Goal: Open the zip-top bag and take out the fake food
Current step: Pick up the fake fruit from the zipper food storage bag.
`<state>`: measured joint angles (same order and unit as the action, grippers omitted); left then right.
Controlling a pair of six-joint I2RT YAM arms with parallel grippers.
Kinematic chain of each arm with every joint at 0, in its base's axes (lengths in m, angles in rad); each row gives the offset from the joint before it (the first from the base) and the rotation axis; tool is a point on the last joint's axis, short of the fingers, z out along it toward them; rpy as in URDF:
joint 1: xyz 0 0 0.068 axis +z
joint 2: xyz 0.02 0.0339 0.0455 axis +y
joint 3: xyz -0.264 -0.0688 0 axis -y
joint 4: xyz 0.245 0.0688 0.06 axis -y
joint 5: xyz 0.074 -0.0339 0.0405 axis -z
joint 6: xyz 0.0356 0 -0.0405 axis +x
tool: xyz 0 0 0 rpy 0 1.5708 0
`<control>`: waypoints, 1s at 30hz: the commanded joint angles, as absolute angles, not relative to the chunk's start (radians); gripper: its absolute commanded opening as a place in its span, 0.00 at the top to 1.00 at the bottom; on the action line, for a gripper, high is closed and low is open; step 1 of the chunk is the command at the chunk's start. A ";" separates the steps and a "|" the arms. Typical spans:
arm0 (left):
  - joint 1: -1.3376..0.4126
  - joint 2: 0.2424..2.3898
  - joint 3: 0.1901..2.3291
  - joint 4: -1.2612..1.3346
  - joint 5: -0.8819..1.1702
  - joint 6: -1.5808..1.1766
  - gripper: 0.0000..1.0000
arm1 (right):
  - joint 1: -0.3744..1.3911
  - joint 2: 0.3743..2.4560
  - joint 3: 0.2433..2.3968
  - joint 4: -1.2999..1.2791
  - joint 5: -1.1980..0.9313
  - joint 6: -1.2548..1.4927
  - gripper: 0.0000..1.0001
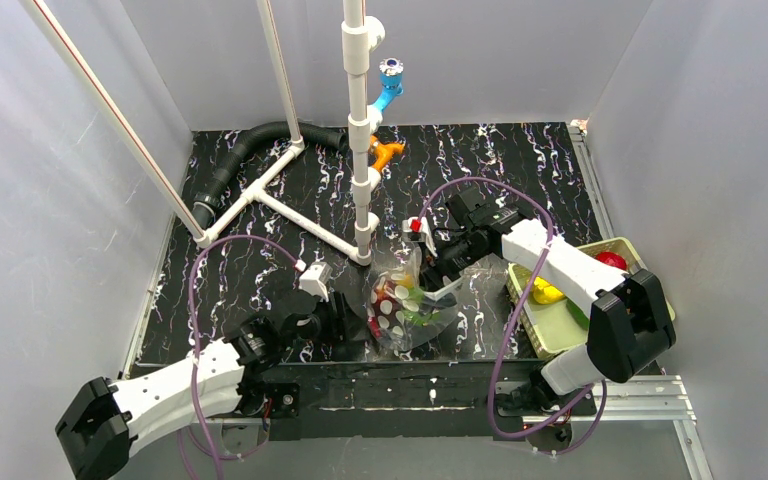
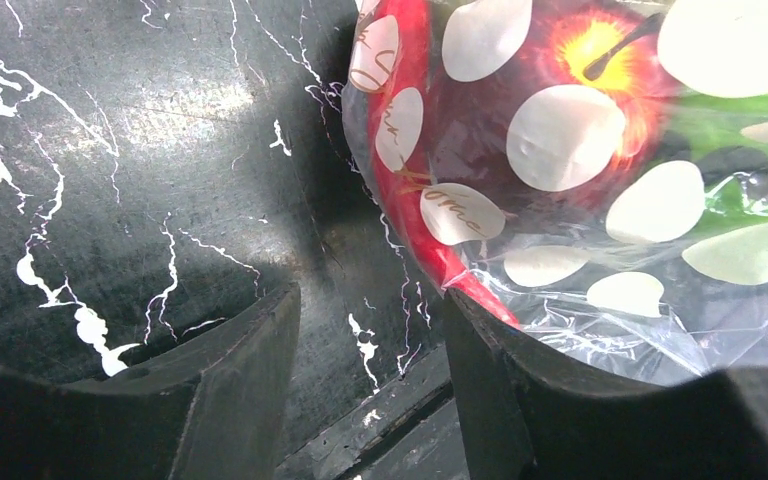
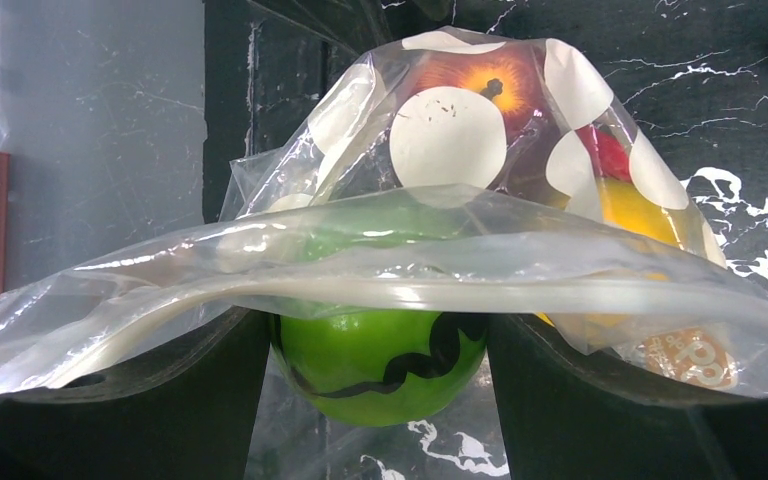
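Note:
My right gripper's fingers are around the green fruit with the bag's rim draped over them, so next my left gripper pinches the bag's closed end (image 2: 505,316) and holds it back.
The zip-top bag (image 1: 400,310) lies at the near middle of the table, clear with whitish dots. My right gripper (image 1: 432,278) reaches into its open mouth. In the right wrist view the bag (image 3: 460,130) drapes its rim over my fingers, and the gripper (image 3: 377,325) is shut on a round green fake fruit (image 3: 380,365) with a black wavy line. A red apple piece (image 3: 470,85) and a yellow piece (image 3: 630,210) lie deeper inside. My left gripper (image 1: 345,315) is open and empty beside the bag's left edge. In the left wrist view its right finger (image 2: 520,380) touches the bag (image 2: 580,150).
A pale yellow-green basket (image 1: 560,335) at the right holds red (image 1: 610,260), yellow (image 1: 545,292) and green pieces. A white pipe frame (image 1: 360,150) with blue (image 1: 390,85) and orange (image 1: 385,152) fittings and a black hose (image 1: 250,140) stand at the back. Walls enclose three sides.

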<state>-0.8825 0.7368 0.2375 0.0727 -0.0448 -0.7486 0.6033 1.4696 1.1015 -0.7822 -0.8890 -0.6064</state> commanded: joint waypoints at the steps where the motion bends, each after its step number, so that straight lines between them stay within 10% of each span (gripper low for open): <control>1: -0.877 0.713 0.232 0.052 -0.048 -0.744 0.46 | 0.599 1.438 1.126 -0.742 -0.896 -0.573 0.89; 13: -0.877 0.705 0.159 0.306 0.202 -0.748 0.02 | 0.591 1.462 1.076 -0.588 -0.788 -0.409 0.88; 30: -0.888 0.839 0.169 0.505 0.037 -1.221 0.06 | 0.587 1.480 1.072 -0.574 -0.782 -0.392 0.88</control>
<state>-0.8803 0.7460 0.1024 0.4641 0.1062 -1.1053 0.5903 1.4799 1.0813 -0.6003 -0.7708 -0.4000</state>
